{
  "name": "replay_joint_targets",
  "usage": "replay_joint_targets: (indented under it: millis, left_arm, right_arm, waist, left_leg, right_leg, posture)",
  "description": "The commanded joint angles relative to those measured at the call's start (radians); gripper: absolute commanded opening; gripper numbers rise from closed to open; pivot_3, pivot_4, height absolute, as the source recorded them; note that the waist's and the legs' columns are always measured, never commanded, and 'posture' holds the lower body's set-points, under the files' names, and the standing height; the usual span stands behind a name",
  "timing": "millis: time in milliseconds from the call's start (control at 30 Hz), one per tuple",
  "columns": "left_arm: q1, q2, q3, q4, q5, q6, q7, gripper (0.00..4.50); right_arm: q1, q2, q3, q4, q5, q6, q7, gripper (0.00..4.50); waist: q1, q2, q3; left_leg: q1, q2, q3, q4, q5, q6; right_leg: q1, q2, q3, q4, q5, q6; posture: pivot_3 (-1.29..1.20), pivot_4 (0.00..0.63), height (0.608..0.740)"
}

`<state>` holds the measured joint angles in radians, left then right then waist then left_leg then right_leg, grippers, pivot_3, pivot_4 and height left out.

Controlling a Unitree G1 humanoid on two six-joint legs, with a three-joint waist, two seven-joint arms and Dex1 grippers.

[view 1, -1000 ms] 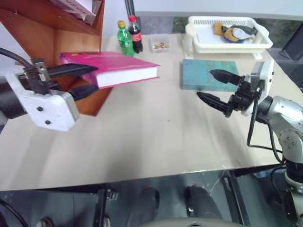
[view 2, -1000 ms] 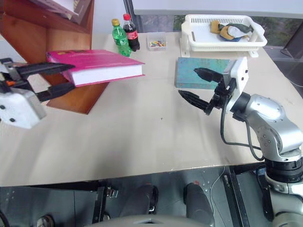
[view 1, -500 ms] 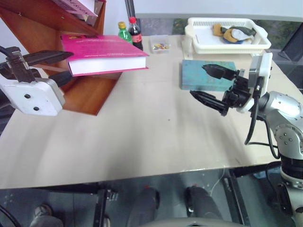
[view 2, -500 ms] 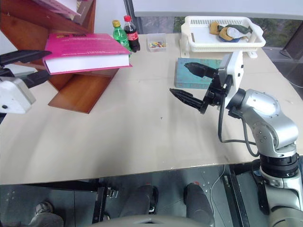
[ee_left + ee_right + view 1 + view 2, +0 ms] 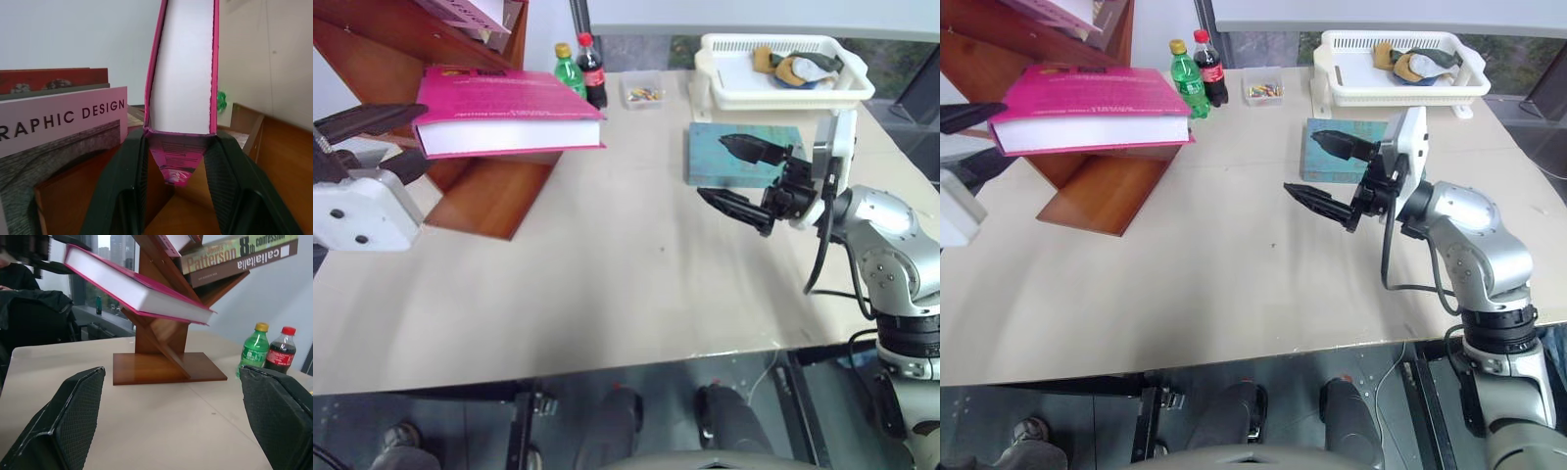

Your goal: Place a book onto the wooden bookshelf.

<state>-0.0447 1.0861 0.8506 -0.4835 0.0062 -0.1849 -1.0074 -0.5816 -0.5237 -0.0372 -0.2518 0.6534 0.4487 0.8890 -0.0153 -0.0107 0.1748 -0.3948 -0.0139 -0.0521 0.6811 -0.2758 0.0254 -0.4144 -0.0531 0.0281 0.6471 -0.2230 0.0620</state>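
The thick pink book, now held at a slant in front of the shelf's low part, will be let go by my left gripper inside the low part of the wooden bookshelf (image 5: pixel 444 135), resting on the slanted boards above the flat base.
The thick pink book (image 5: pixel 509 103) hangs at a slant in the air, its spine end clamped in my left gripper (image 5: pixel 414 137). In the left wrist view the fingers (image 5: pixel 122 196) press both covers, with the white pages (image 5: pixel 181 63) between them. The book sits over the low part of the wooden bookshelf (image 5: pixel 494 191), beside its slanted boards (image 5: pixel 161 333), and I cannot tell whether it touches them. My right gripper (image 5: pixel 713 166) stands open above the table, pointing toward the shelf, with nothing between its fingers (image 5: pixel 73 421).
A flat teal book (image 5: pixel 705 147) lies under my right gripper. Behind it are a white basket (image 5: pixel 783 93), a green bottle (image 5: pixel 570 76), a cola bottle (image 5: pixel 594 69) and a small clear box (image 5: pixel 644 93). Other books (image 5: pixel 234 254) rest on the shelf's upper boards.
My left gripper has carried the pink book leftward and a little up, swinging it closer to the shelf. My right gripper has turned slightly leftward and stays open.
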Motion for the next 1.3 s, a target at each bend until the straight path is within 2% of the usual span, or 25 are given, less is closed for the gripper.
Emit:
replay_joint_targets:
  millis: [33, 233, 567, 800, 900, 1033, 1300]
  left_arm:
    - [0.053, -0.038, 0.117, -0.064, -0.051, -0.012, -0.038, 1.68]
    - [0.123, -0.083, 0.171, -0.127, -0.062, 0.012, -0.042, 1.68]
    - [0.185, -0.094, 0.315, -0.090, 0.089, 0.031, -0.008, 1.68]
    - [0.277, -0.123, 0.361, -0.107, 0.199, 0.113, -0.016, 1.68]
    - [0.264, -0.123, 0.290, -0.160, 0.234, 0.238, 0.008, 1.68]
    - [0.170, -0.066, 0.092, -0.211, 0.290, 0.414, 0.069, 1.68]
    - [-0.015, 0.049, -0.204, -0.181, 0.294, 0.585, 0.116, 1.68]
  right_arm:
    - [-0.030, 0.003, -0.007, 0.010, -0.009, -0.037, 0.024, 4.50]
    - [-0.041, 0.013, 0.000, 0.036, -0.021, -0.043, 0.041, 4.50]
    - [-0.068, 0.031, 0.009, 0.070, -0.031, -0.052, 0.061, 4.50]
    - [-0.078, 0.043, 0.015, 0.078, -0.036, -0.052, 0.070, 4.50]
    - [-0.082, 0.048, 0.015, 0.076, -0.037, -0.047, 0.067, 4.50]
    - [-0.080, 0.049, 0.011, 0.052, -0.033, -0.032, 0.056, 4.50]
    - [-0.036, 0.042, 0.001, -0.070, -0.004, 0.025, -0.004, 4.50]
  waist:
    - [0.000, 0.000, 0.000]
    - [0.000, 0.000, 0.000]
    - [-0.002, 0.001, 0.000]
    - [-0.002, 0.001, 0.001]
    - [0.000, 0.001, 0.001]
    - [0.005, 0.001, 0.000]
    - [-0.004, 0.003, 0.001]
  left_leg:
    - [0.000, 0.000, 0.000, -0.001, 0.000, 0.000]
    - [0.000, 0.000, 0.000, -0.003, 0.000, 0.000]
    - [0.000, 0.000, 0.000, -0.004, 0.000, 0.000]
    - [0.000, 0.000, 0.000, -0.005, 0.000, 0.000]
    - [0.000, 0.000, 0.000, -0.005, 0.000, 0.000]
    - [0.001, 0.000, -0.001, -0.005, 0.000, 0.000]
    - [0.002, 0.000, -0.002, -0.007, 0.001, -0.001]
  right_leg:
    - [0.000, 0.000, 0.000, -0.001, 0.000, 0.000]
    - [0.000, 0.000, 0.000, -0.002, 0.000, 0.000]
    - [0.000, 0.000, 0.000, -0.003, 0.000, 0.000]
    - [0.000, 0.000, 0.000, -0.004, 0.000, 0.000]
    - [0.000, 0.000, -0.001, -0.004, 0.000, 0.000]
    - [0.000, -0.001, -0.001, -0.003, 0.000, 0.000]
    - [-0.001, 0.001, -0.001, 0.000, 0.000, 0.000]
  posture:
    - [0.00, 0.150, 0.740]
    - [0.00, 0.150, 0.740]
    - [0.00, 0.150, 0.740]
    - [0.00, 0.150, 0.740]
    - [0.00, 0.150, 0.740]
    - [0.00, 0.150, 0.740]
    - [0.00, 0.150, 0.740]
